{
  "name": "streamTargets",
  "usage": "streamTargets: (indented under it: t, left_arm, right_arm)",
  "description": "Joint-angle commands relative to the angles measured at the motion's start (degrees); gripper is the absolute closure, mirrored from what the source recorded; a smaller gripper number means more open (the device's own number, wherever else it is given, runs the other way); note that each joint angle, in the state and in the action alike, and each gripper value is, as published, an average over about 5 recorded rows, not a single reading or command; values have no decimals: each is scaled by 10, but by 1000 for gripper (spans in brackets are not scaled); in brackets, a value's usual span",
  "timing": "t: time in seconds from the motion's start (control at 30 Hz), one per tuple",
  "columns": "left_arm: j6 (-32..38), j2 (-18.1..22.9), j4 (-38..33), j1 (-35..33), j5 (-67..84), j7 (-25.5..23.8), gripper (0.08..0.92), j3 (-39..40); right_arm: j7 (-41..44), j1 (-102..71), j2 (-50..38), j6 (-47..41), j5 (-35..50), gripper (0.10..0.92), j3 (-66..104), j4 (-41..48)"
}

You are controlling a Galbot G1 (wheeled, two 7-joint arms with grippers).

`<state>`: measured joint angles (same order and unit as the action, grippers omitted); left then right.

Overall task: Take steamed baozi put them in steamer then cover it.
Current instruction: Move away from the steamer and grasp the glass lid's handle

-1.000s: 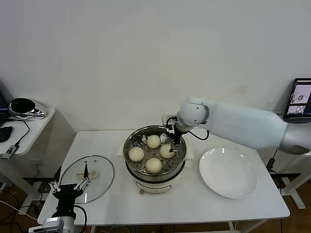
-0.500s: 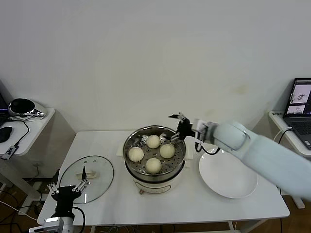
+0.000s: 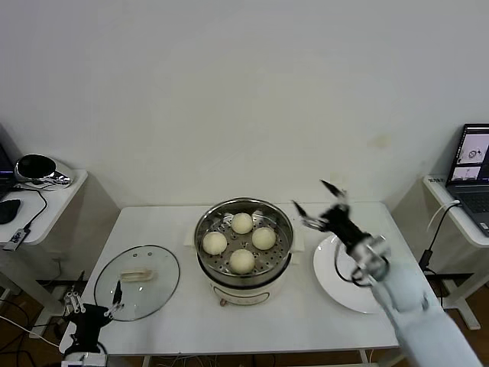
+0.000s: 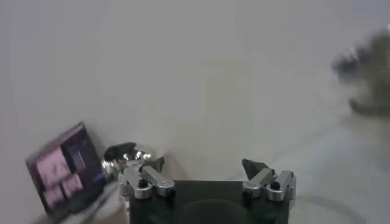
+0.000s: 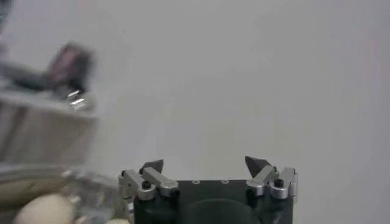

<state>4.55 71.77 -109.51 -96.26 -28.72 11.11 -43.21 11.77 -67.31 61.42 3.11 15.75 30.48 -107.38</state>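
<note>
The filled steamer needs covering, so next I move my left gripper to the cream handle (image 3: 134, 275) on top of the glass cover and close it there.
Several cream-white baozi (image 3: 241, 261) sit on the perforated tray inside the steel steamer (image 3: 283, 241) on its white base at the table's middle. The glass cover (image 3: 137, 282) with its cream handle lies flat on the table at the left. My right gripper (image 3: 319, 205) is open and empty, raised above the table to the right of the steamer, over the plate's far left edge; it also shows in the right wrist view (image 5: 205, 163). My left gripper (image 3: 92, 304) is open and empty, low at the table's front left corner beside the cover; it also shows in the left wrist view (image 4: 201, 164).
A flat white plate (image 3: 367, 287) lies right of the steamer. A side table (image 3: 46, 200) with a black object stands at far left. A laptop (image 3: 471, 157) stands at far right.
My right gripper has left the steamer, pulling up and to the right over the plate, open and empty. My left gripper has dropped lower and leftward off the cover's edge.
</note>
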Motion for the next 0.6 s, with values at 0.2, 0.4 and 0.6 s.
streamTargets:
  t: [0.2,0.4,0.6]
  left_arm:
    - [55,-85,168,63,-394,2,177,19]
    - [51,-98,201,131,-397,-8,177,53]
    - [50,-104,238,196,-394,-10,177,72]
  right_arm:
    - [-54,-258,177,64,-39,203,293,-9]
    - [-63,-258,181,61,-38,203,300,-13]
    - [-62,-263,182,60,-33,203,300,-16]
